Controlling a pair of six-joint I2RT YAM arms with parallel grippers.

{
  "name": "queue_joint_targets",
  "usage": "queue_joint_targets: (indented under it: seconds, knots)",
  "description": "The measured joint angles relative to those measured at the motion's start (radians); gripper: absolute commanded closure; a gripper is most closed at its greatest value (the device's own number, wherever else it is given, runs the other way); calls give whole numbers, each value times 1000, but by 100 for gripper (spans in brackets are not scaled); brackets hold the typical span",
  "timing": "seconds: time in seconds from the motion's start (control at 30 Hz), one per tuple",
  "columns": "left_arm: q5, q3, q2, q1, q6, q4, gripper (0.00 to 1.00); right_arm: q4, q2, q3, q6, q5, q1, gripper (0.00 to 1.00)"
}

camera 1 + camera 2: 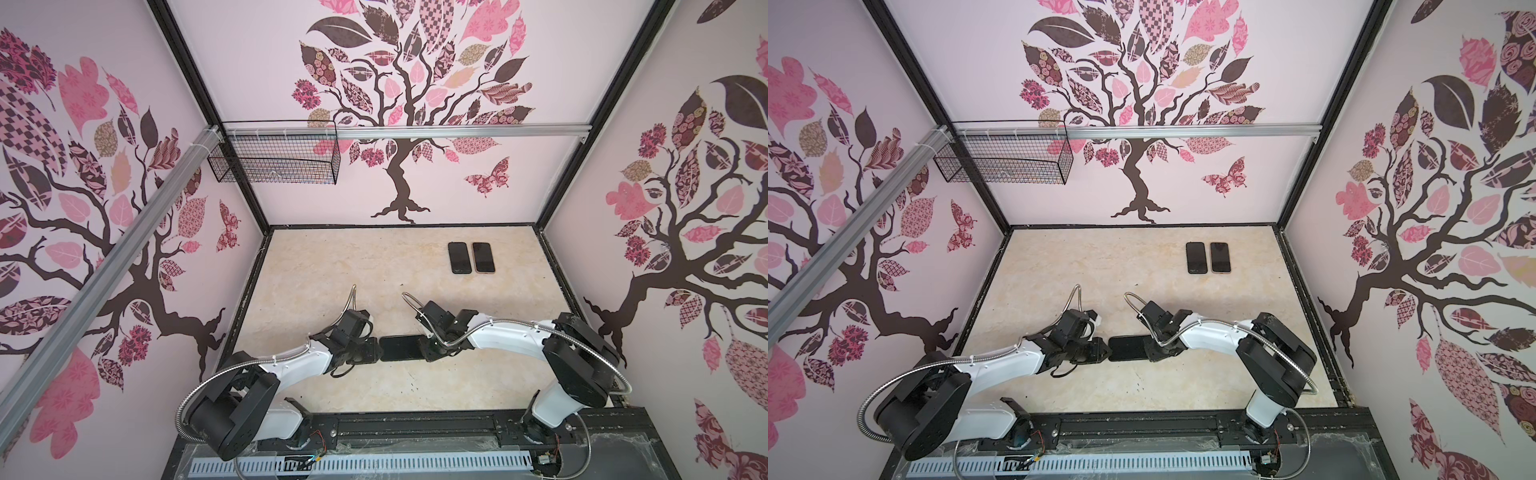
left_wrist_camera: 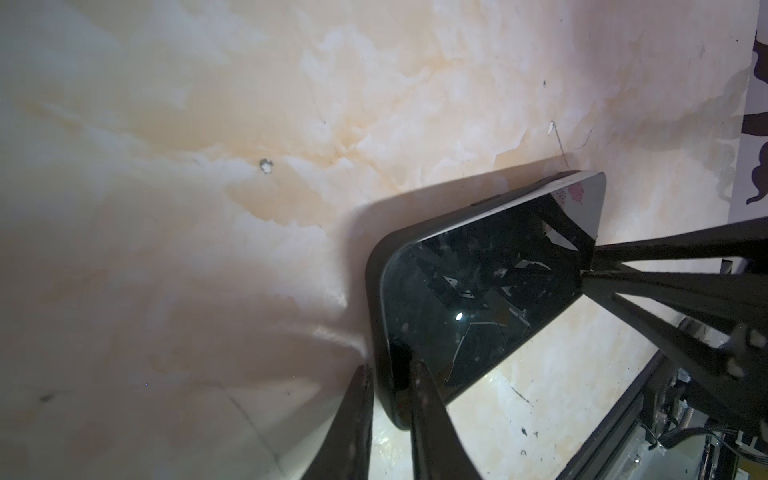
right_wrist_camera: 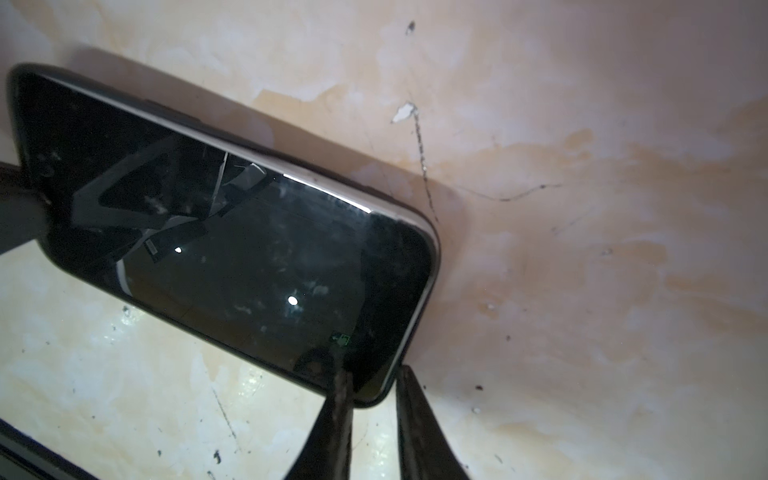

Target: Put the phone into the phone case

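The phone's silver edge sticks up above the case's rim along the case's far side. So my right gripper will leave the phone's near corner and pinch the phone's far corner (image 3: 425, 230).
A black-screened phone (image 1: 401, 348) (image 1: 1127, 348) with a silver edge hangs just above the marble table, lengthwise between my two grippers. Its black case (image 2: 374, 266) wraps the end at my left gripper. Along the far long side the phone's silver edge (image 3: 324, 187) stands proud of the case's rim. My left gripper (image 1: 379, 351) (image 2: 390, 368) is shut on the cased end, one finger on each face. At the opposite corner, my right gripper (image 1: 422, 349) (image 3: 374, 372) pinches the phone (image 3: 249, 257) with one finger over the screen and one behind.
Two more dark phones (image 1: 460, 257) (image 1: 483, 257) lie side by side at the back right of the table (image 1: 332, 270). A black wire basket (image 1: 274, 153) hangs from the rail on the back wall, upper left. Patterned walls close in three sides.
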Motion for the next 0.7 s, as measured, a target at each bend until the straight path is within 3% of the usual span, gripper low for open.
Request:
queue_joint_targets:
  seconds: [0.37, 0.7]
  knots:
    - [2, 0, -59, 61, 1, -52, 74, -10, -22, 2, -48, 0, -43, 68]
    - [70, 0, -82, 97, -1, -34, 71, 51, -139, -23, -98, -156, -207, 66]
